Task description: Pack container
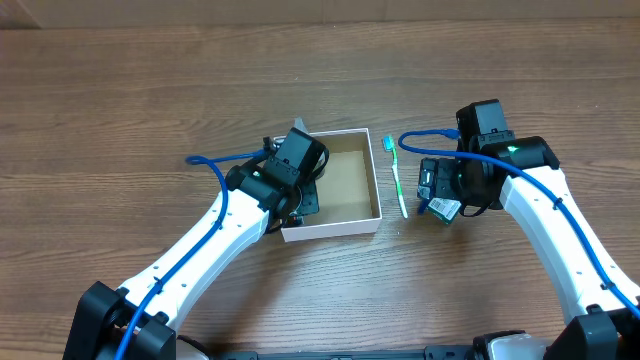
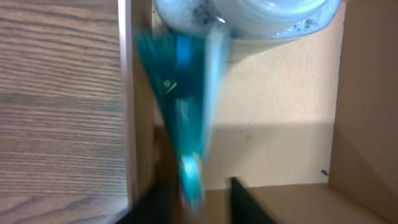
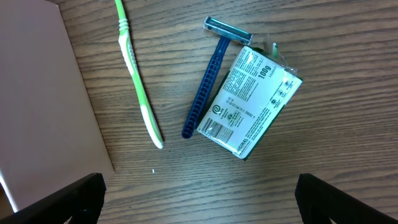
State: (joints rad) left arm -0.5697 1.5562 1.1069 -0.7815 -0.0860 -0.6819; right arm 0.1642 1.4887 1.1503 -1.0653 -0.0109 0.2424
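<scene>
Next, my right gripper closes on the long sides [image 1: 446,207] [image 3: 250,102] of the wrapped soap pack next to the blue razor.
The container [image 1: 332,227], a shallow white-walled cardboard box with a brown inside, sits mid-table. My left gripper [image 1: 298,197] hovers over its left part. In the left wrist view the brown floor [image 2: 280,106] lies below the jaws [image 2: 199,205], and a blurred teal tube [image 2: 183,106] hangs between them, near a pale round bottle standing in the box. The tube's thin end touches the left finger, with a gap to the right finger. My right gripper [image 1: 440,195] [image 3: 205,205] is wide open and empty above the table, beside the container's outer wall [image 3: 37,106].
Right of the box lie a green toothbrush [image 1: 397,180] [image 3: 140,81], a blue razor [image 3: 208,81] and a wrapped soap pack with a white label [image 3: 249,102] [image 1: 445,208]. All three rest on the wooden table under the right gripper.
</scene>
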